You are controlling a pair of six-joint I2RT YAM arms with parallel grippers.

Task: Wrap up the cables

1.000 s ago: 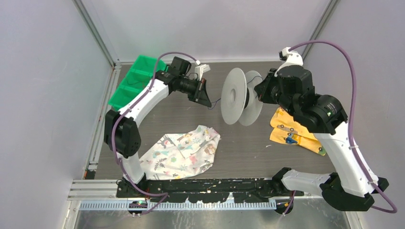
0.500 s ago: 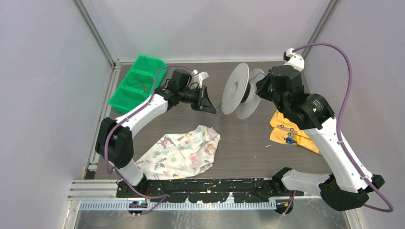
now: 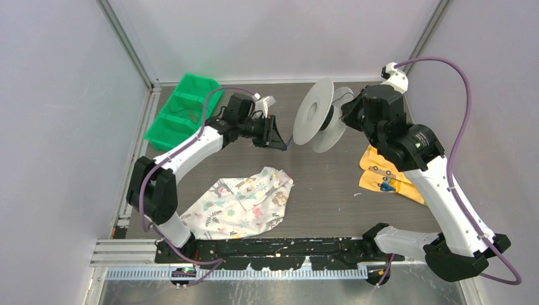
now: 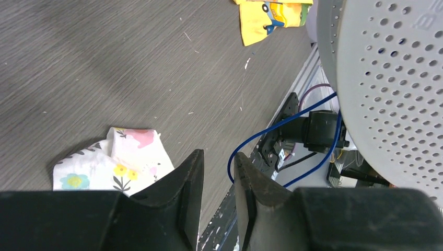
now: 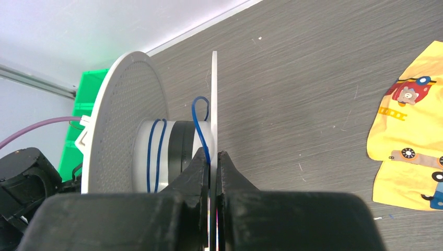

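The loop of the blue cable is hooked loosely around a finger of the robot's left gripper, so that gripper should close and pinch the cable point(image 4: 253, 139) with both fingers before winding it.
The pale grey two-disc spool point(image 3: 316, 113) is held off the table on its edge, at the back middle. My right gripper point(image 3: 346, 118) is shut on the rim of its right disc, seen in the right wrist view point(image 5: 213, 155). A few turns of the thin blue cable point(image 5: 152, 152) lie on the spool's hub point(image 5: 141, 157). A loose cable loop point(image 4: 271, 128) runs from the spool point(image 4: 386, 78) to my left gripper point(image 4: 218, 157). Its jaws stand a narrow gap apart, with the cable curving in at the right fingertip point(image 4: 239, 159). The left gripper point(image 3: 281, 141) sits just left of the spool.
A green bin point(image 3: 181, 111) stands at the back left. A floral cloth point(image 3: 245, 200) lies at the front middle and a yellow printed cloth point(image 3: 388, 178) on the right under my right arm. Grey walls close in on both sides.
My right arm has carried the spool a little back, tilting it. My left gripper has moved right and nearer, staying close to the spool's left disc.
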